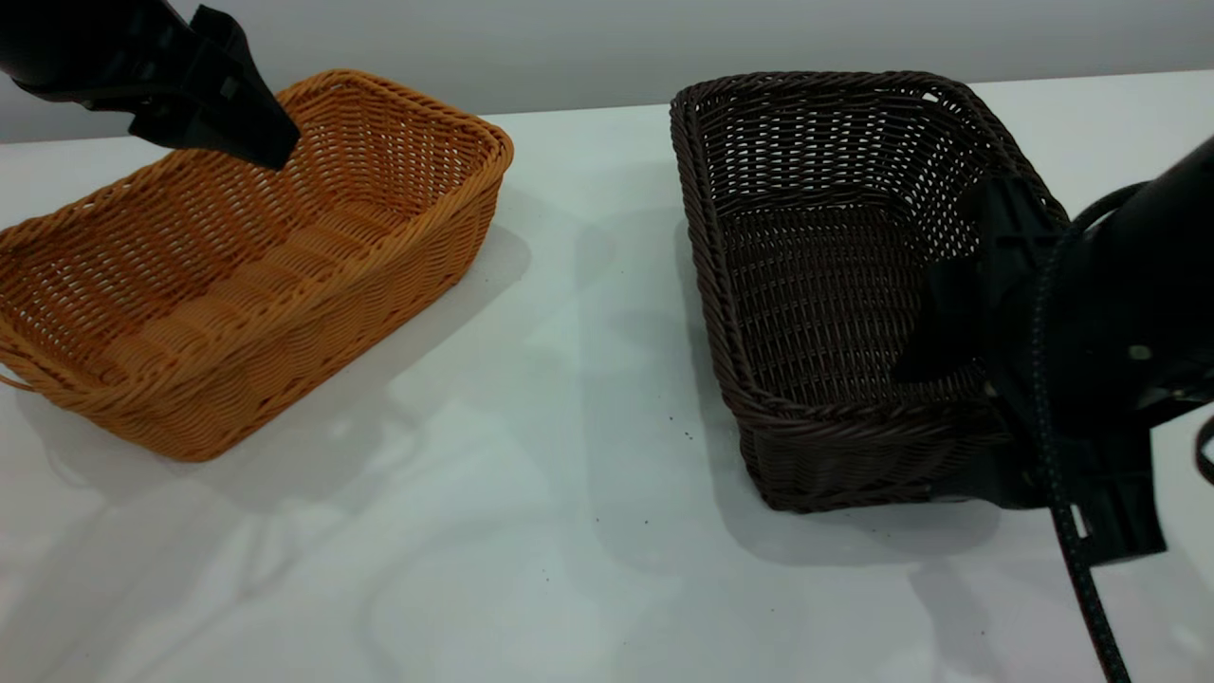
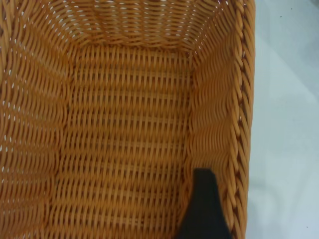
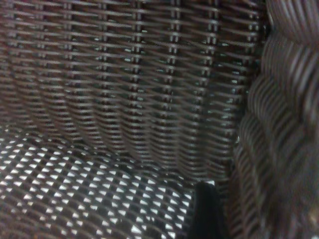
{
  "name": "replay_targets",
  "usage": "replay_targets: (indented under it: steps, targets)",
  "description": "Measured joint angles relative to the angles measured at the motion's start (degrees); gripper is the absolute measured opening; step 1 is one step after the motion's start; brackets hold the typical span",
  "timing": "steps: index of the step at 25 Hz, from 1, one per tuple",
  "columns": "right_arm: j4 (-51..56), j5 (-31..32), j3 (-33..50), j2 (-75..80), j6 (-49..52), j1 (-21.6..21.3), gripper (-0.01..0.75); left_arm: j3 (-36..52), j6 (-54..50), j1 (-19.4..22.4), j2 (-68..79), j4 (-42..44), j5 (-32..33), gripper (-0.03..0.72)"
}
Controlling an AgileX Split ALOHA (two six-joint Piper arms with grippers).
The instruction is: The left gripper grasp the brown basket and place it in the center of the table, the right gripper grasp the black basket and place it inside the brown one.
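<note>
My left gripper is going to close on the middle of the near long rim (image 1: 326,280) (image 2: 238,174) of the brown basket, on the side that faces the black basket.
The brown basket (image 1: 247,275) rests on the left of the white table (image 1: 569,474). My left gripper (image 1: 270,147) hangs open over its near long rim. In the left wrist view one black finger (image 2: 204,209) is above the brown basket (image 2: 124,124), near the braided rim; the other finger is out of view. The black basket (image 1: 816,285) rests on the right. My right gripper (image 1: 929,432) is open astride its near right corner. One finger (image 3: 205,214) is inside the black basket (image 3: 124,89) close to the wall; the wall hides the other.
A wide strip of bare tabletop (image 2: 289,124) lies between the two baskets and runs to the near edge, marked by a few dark specks (image 1: 685,436). A grey wall stands behind the table's far edge. The right arm's braided cable (image 1: 1072,531) trails down at the near right.
</note>
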Motion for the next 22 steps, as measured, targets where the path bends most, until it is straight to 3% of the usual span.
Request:
replay_targets:
  steps: [6,12,22]
  targets:
    - [0.2,-4.1,-3.2,3.5,0.0,0.0,0.467,0.0,0.0,0.0,0.0,0.0,0.1,0.49]
    - [1.6,-3.1,-3.9,7.1,0.1,0.0,0.467,0.0,0.0,0.0,0.0,0.0,0.1,0.49]
    - [1.8,-6.5,-3.9,10.4,0.1,0.0,0.452,0.0,0.0,0.0,0.0,0.0,0.5,0.49]
